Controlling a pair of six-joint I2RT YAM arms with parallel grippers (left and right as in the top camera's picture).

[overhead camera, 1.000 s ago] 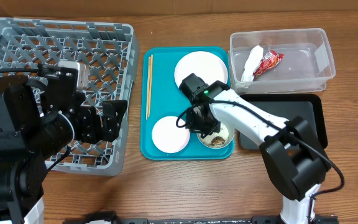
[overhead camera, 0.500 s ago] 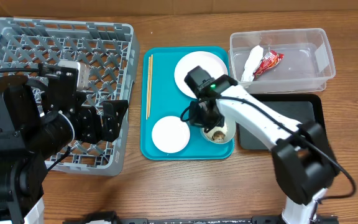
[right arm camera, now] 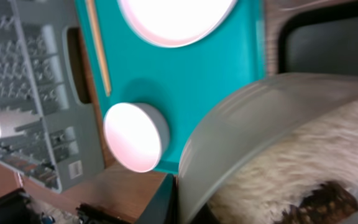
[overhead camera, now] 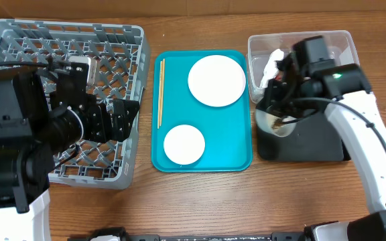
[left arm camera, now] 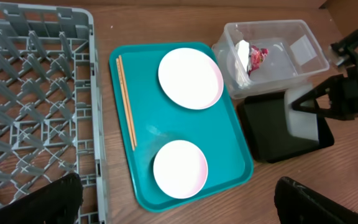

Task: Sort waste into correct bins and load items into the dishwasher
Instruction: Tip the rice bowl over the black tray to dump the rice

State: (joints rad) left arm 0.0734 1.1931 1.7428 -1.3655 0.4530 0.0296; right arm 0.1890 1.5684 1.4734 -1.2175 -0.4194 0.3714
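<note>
The robot's right gripper needs to set the pale bowl down on the teal tray's front corner (overhead camera: 232, 136) nearest the black tray.
My right gripper (overhead camera: 279, 115) is shut on the rim of the pale bowl (overhead camera: 273, 124) and holds it over the left end of the black tray (overhead camera: 317, 142). The right wrist view shows white rice (right arm camera: 291, 162) and a brown morsel (right arm camera: 319, 202) inside the bowl (right arm camera: 253, 124). The clear tub (overhead camera: 327, 50) holds the white napkin (overhead camera: 271, 67) and the red wrapper (left arm camera: 257, 56). The large plate (overhead camera: 216, 80), small bowl (overhead camera: 183, 144) and chopsticks (overhead camera: 160, 92) lie on the teal tray (overhead camera: 233, 140). My left gripper (overhead camera: 112, 124) is open and empty beside the grey rack (overhead camera: 19, 47).
A white cup (right arm camera: 5, 124) lies in the rack. The rack fills the left of the table, the teal tray the middle, and the tub and black tray the right. Bare wood runs along the front edge (overhead camera: 200, 201).
My right gripper has carried the bowl off the teal tray and to the right, over the black tray. The left arm has barely moved.
</note>
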